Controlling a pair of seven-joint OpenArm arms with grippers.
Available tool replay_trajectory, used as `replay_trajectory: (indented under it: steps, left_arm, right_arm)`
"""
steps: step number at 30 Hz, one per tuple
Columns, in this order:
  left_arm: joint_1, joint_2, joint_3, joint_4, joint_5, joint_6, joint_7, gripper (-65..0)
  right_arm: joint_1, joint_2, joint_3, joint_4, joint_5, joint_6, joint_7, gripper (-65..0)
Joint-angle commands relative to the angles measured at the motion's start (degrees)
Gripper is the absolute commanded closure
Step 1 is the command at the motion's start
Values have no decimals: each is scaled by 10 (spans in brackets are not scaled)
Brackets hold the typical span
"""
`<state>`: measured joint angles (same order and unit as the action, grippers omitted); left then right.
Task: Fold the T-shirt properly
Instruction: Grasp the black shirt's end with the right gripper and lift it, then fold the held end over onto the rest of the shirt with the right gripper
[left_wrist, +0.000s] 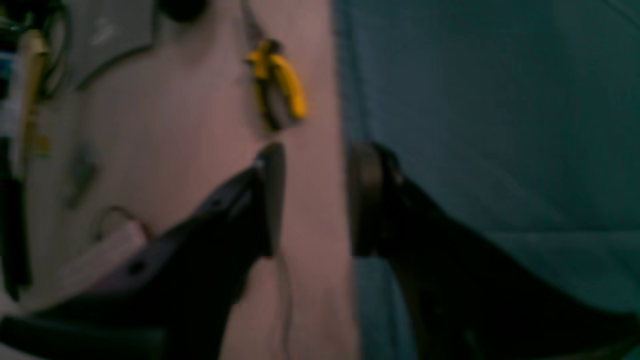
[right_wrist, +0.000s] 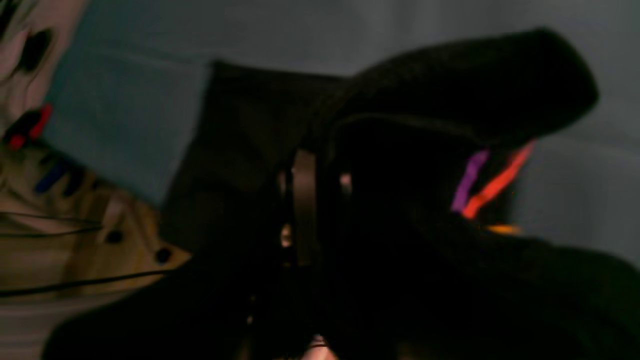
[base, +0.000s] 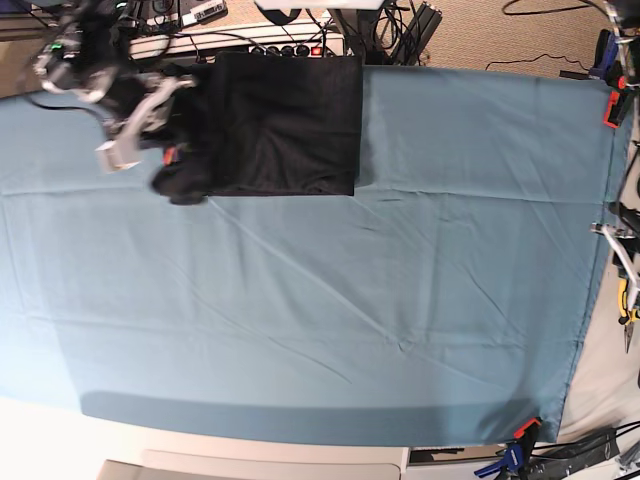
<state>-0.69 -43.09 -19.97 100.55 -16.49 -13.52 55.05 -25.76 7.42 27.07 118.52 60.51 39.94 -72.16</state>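
The robot's right gripper needs to release the bunched edge just inside the opposite edge of the black T-shirt (base: 323, 152).
The black T-shirt (base: 285, 125) lies as a folded rectangle at the far left-centre of the teal table cloth (base: 350, 320). Its left edge is bunched and raised where my right gripper (base: 170, 152) holds it. In the right wrist view, dark fabric (right_wrist: 450, 85) wraps over the right gripper (right_wrist: 325, 172), which is shut on the cloth. Purple and orange print lines (right_wrist: 470, 187) show under the raised fold. My left gripper (left_wrist: 320, 165) stands open and empty over the table's right edge, far from the shirt. The left arm (base: 618, 240) only just shows in the base view.
Yellow pliers (left_wrist: 280, 85) lie on the pale surface beside the cloth, beyond the left gripper, and also show at the right edge. Clamps (base: 612, 105) (base: 520, 432) pin the cloth at the right corners. A power strip and cables (base: 250, 42) crowd the far edge behind the shirt.
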Motion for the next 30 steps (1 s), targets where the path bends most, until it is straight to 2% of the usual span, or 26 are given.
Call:
replay_trajectory:
  steps: [1,6,13,17,30]
  left_arm:
    - [-9,-24,-7,9,4,4,-10,-223]
    - [-9,-52,-38,9,-4,6,-10,-223]
    - [-9,-58,-120,5,-40,1,-10,-223]
    - [-9,-58,-148,-4,-57,-1,-10,-223]
    - [2,-58,-151,-4,-56,-1,-7,-223]
  right_arm:
    - [2,-5,-19,11,2,1,28,0]
    - [6,-39,-124,11,-110,-1,93,0]
    - [20,-41,-205,10,-269,-73,138,0]
    - [19,-41,-228,10,-278,-81,141,0]
    - [19,-41,-260,10,-284,-81,123,0]
